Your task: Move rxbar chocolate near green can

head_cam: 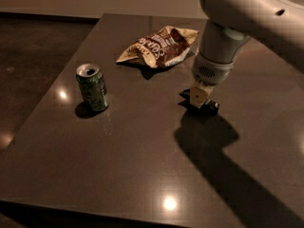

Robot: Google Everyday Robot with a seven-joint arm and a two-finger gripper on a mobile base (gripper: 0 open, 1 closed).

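Next, I release the rxbar chocolate on the table (pixel 121 121) close beside the green can's base, slightly frontward.
The green can (pixel 93 87) stands upright on the left part of the dark table (pixel 128 156). My gripper (pixel 198 99) hangs from the white arm (pixel 223 42) right of the table's centre, well to the right of the can. It is shut on the rxbar chocolate (pixel 209 107), a small black bar whose ends stick out on both sides of the fingers, low over the tabletop. Only the middle of the bar is hidden by the fingers.
A brown-and-cream chip bag (pixel 158 46) lies at the back of the table, behind and to the left of the gripper. The table's left edge (pixel 42 108) drops to a dark floor. The arm throws a broad shadow (pixel 213 146) to the front right.
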